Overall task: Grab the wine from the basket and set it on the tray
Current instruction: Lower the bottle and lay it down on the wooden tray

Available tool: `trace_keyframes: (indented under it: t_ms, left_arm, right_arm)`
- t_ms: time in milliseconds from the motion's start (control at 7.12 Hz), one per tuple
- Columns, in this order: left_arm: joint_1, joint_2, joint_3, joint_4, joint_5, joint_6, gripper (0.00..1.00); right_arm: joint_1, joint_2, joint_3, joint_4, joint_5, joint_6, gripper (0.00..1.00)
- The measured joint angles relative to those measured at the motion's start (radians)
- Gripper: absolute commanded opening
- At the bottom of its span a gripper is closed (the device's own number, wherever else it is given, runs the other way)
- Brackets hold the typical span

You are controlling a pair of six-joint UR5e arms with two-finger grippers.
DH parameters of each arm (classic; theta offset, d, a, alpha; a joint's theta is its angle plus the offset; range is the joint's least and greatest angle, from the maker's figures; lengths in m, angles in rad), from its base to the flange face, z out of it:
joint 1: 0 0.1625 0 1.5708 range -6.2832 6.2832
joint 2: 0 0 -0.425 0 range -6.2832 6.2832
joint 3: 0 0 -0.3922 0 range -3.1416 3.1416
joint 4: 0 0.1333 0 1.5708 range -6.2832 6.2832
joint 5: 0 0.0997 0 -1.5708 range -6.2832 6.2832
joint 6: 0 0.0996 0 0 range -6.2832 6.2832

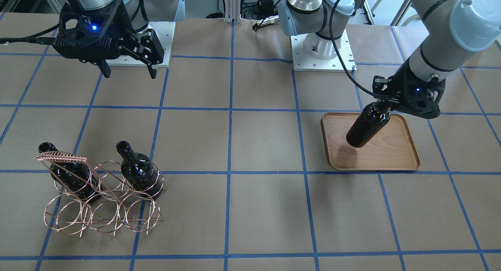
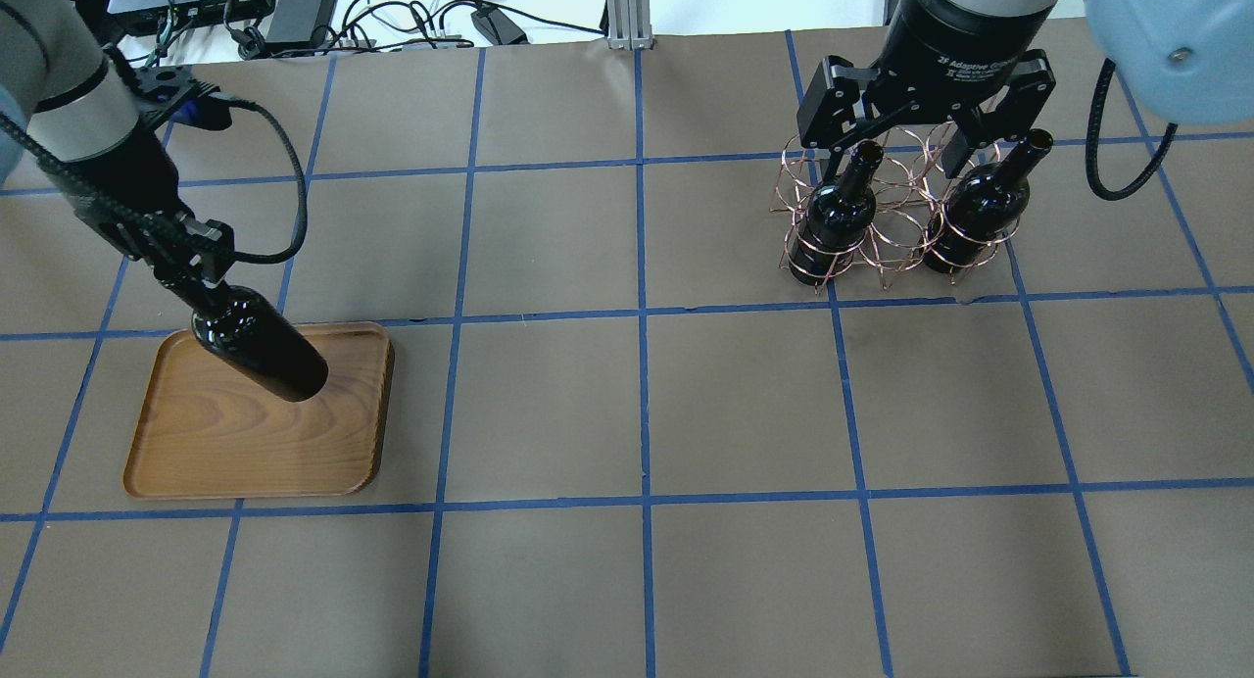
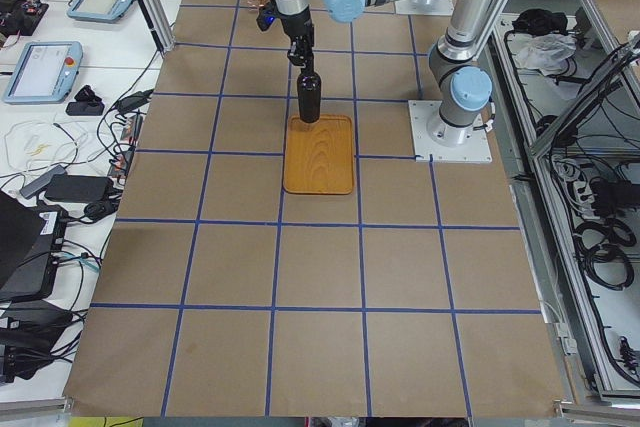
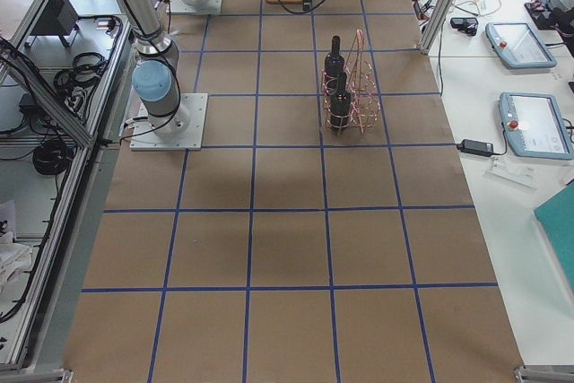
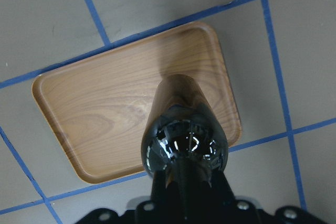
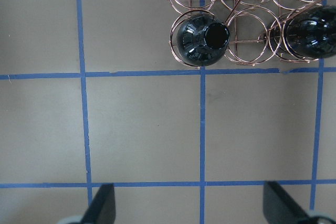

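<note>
The left gripper next needs to lower the black wine bottle to the middle of the brown wooden tray (image 1: 368, 141) (image 5: 139, 103) before releasing it. The bottle is now held above the tray, near the end closer to the wire basket.
My left gripper (image 1: 385, 104) is shut on the neck of a glossy black wine bottle (image 1: 368, 126) and holds it upright over the brown wooden tray (image 1: 391, 157), near the tray's basket-side end. I cannot tell whether its base touches the wood. The left wrist view shows the bottle (image 5: 184, 135) above the tray (image 5: 94, 114). The copper wire basket (image 2: 896, 217) holds two more bottles (image 2: 838, 217) (image 2: 975, 217). My right gripper (image 1: 127, 71) is open and empty, high above the table on the robot side of the basket (image 6: 247, 3).
The two arm base plates (image 1: 323, 55) (image 1: 156, 44) sit at the robot's edge of the table. Cables and electronics (image 2: 294, 12) lie beyond the far edge. Blue tape lines grid the brown table cover.
</note>
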Motion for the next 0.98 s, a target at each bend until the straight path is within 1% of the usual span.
trace_keyframes:
  t_ms: [140,421,843,983]
  left_arm:
    - [0.053,0.006,-0.027,0.018,-0.001,0.051,0.00]
    - [0.114,0.003,-0.048,0.039,-0.002,0.106,0.00]
    - [0.128,-0.019,-0.056,0.062,0.000,0.114,0.01]
    - [0.128,-0.022,-0.058,0.063,0.001,0.115,0.22]
  right_arm:
    - [0.000,0.000,0.000,0.000,0.000,0.000,1.00]
    - [0.000,0.000,0.000,0.000,0.001,-0.001,1.00]
    - [0.000,0.000,0.000,0.000,0.001,-0.002,1.00]
    - [0.000,0.000,0.000,0.000,0.001,-0.002,1.00]
